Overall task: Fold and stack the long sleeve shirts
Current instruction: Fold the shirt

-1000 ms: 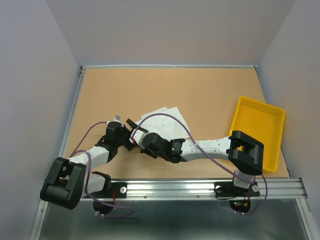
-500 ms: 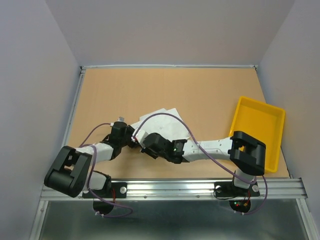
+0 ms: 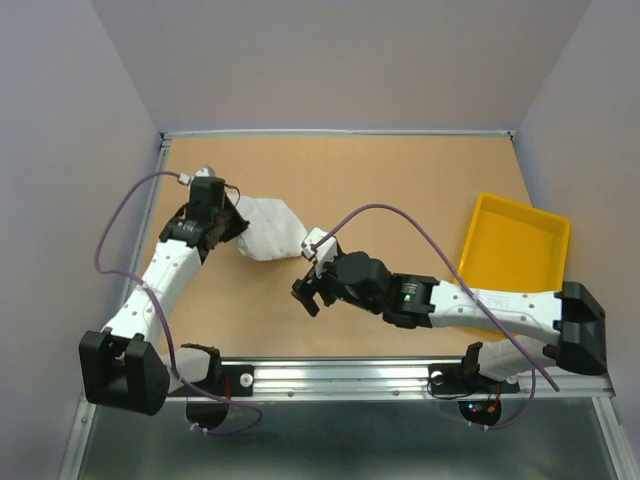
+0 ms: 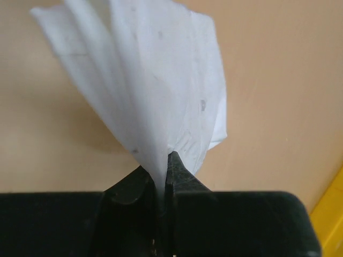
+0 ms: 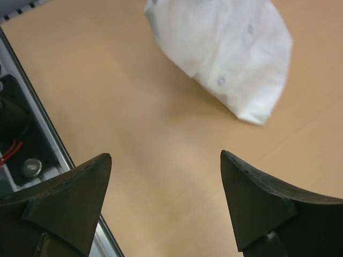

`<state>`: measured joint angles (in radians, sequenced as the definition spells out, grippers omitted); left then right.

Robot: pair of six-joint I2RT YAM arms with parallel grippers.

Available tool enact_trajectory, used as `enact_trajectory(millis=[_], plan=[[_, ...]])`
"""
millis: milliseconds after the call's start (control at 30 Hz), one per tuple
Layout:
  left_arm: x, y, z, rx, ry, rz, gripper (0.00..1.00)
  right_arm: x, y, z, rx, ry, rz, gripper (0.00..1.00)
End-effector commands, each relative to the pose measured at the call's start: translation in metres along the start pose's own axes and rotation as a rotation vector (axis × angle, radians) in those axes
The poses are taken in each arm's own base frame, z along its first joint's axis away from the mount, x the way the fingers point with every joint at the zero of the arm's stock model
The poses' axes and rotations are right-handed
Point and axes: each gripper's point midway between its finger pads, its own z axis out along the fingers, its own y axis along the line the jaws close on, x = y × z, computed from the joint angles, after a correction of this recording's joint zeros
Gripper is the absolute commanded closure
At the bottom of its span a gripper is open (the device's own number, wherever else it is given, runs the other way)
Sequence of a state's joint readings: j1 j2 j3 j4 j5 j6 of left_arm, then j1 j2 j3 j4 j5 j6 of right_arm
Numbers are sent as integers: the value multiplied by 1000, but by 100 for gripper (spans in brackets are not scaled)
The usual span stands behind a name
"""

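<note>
My left gripper needs to let go of the white shirt on the middle of the table [image 3: 340,237], short of the yellow tray.
One folded white long sleeve shirt [image 3: 272,229] sits bunched at the table's left-centre. My left gripper [image 3: 236,224] is shut on its left edge. In the left wrist view the fabric [image 4: 150,80] fans upward from the pinch between the closed jaws of the left gripper [image 4: 163,160]. My right gripper [image 3: 308,294] is in front of and to the right of the shirt, open, clear of it. Seen from the right wrist, the right gripper [image 5: 165,158] holds nothing, with bare table under it and the shirt [image 5: 225,53] beyond the fingertips.
A yellow tray [image 3: 478,232] rests at the table's right edge, and its corner [image 4: 333,214] shows in the left wrist view. The metal mounting rail [image 3: 400,375] runs along the near edge and appears as the rail [image 5: 32,144] in the right wrist view.
The left gripper closed on the shirt and drew it back and to the left. The right gripper let go, opened wide, and its arm lifted it higher above the table.
</note>
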<state>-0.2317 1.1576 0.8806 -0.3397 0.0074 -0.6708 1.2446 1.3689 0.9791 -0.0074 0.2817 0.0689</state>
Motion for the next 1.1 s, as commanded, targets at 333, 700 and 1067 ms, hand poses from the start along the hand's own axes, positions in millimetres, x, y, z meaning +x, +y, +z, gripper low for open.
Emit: enact_trajectory(millis=[333, 700, 1067], plan=[[-156, 0, -68, -578, -76, 490, 90, -7, -30, -63, 82, -89, 135, 12], [1, -106, 75, -530, 155, 936, 95, -1, -47, -94, 129, -134, 221, 12], [125, -187, 91, -262, 241, 1139, 94, -15, -72, -128, 218, -226, 282, 12]])
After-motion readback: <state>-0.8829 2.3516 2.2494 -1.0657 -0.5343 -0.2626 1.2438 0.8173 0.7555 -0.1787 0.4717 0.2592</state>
